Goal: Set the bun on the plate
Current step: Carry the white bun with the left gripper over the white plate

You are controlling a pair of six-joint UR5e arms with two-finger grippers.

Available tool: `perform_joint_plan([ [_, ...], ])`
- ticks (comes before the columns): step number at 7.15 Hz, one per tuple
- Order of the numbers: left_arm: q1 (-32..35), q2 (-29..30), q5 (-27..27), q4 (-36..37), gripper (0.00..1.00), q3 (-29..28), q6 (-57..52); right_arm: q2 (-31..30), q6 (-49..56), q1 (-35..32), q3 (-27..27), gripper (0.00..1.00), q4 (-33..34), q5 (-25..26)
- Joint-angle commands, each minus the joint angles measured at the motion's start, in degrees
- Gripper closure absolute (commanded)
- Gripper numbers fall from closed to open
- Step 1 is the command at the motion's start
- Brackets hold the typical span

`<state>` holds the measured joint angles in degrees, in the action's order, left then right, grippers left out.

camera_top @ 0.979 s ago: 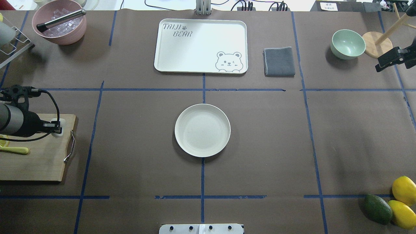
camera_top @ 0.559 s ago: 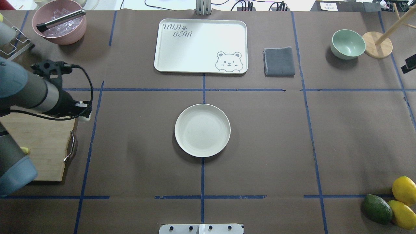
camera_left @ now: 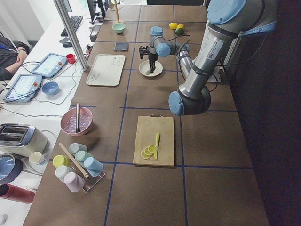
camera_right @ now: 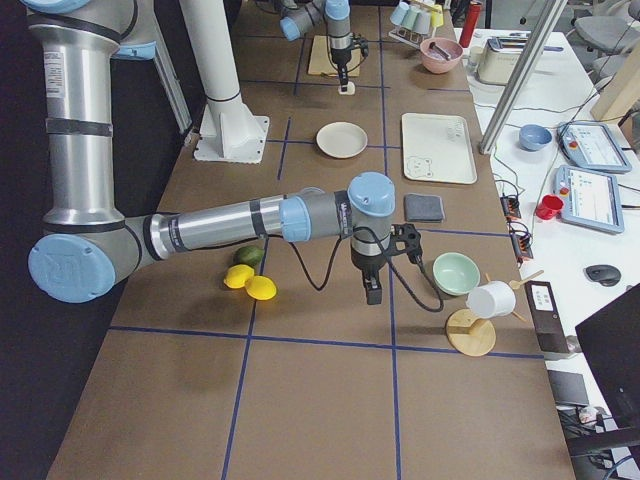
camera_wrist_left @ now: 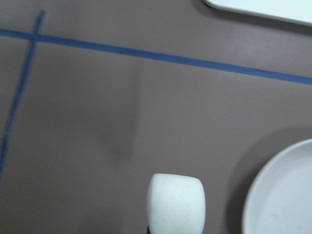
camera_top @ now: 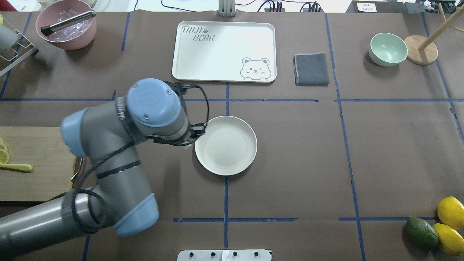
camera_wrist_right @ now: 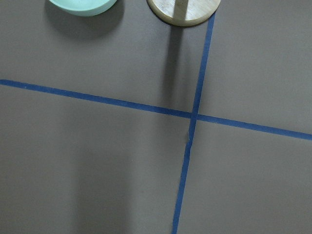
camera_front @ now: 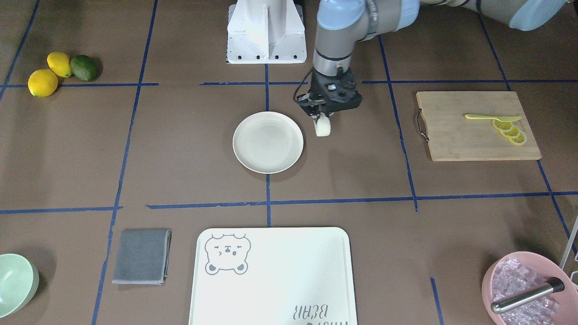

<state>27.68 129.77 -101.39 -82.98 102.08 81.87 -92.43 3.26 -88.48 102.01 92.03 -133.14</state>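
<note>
Next, my left gripper releases the bun near the middle of the cream plate [camera_front: 264,140].
The bun [camera_front: 322,127] is a small smooth white cylinder, and my left gripper [camera_front: 322,121] is shut on its upper end. It hangs well above the table beside the plate [camera_front: 268,142], at the rim on the robot's left. In the left wrist view the bun [camera_wrist_left: 176,202] fills the bottom centre, with the plate [camera_wrist_left: 287,195] at the lower right. From overhead my wrist hides the gripper, and the cream plate [camera_top: 226,145] lies bare. My right gripper [camera_right: 373,290] hangs near the green bowl [camera_right: 455,272]; I cannot tell whether it is open or shut.
A cutting board [camera_front: 451,144] with lemon slices and a yellow knife lies on the robot's left. Across the table are a bear-printed tray [camera_front: 271,289], a grey cloth [camera_front: 141,256] and a pink ice bowl [camera_front: 490,277]. Lemons [camera_front: 43,82] and an avocado [camera_front: 84,67] sit at the robot's right.
My left arm has swung right from the cutting board, carrying the bun to the plate's left rim. My right gripper has left the overhead view.
</note>
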Motion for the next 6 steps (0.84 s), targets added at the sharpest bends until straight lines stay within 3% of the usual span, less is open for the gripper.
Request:
perform_joint_plan([
  [1,-3.7,6.2,3.1,-5.5,0.71,-9.3,2.1,-0.1,1.0,-1.1,-1.1,0.00,-0.1,-0.9],
  [6,-5.0,11.4,3.2,-10.6,0.67,-18.7,1.8,-0.1,1.0,-1.1,-0.9,0.00,-0.1,-1.0],
])
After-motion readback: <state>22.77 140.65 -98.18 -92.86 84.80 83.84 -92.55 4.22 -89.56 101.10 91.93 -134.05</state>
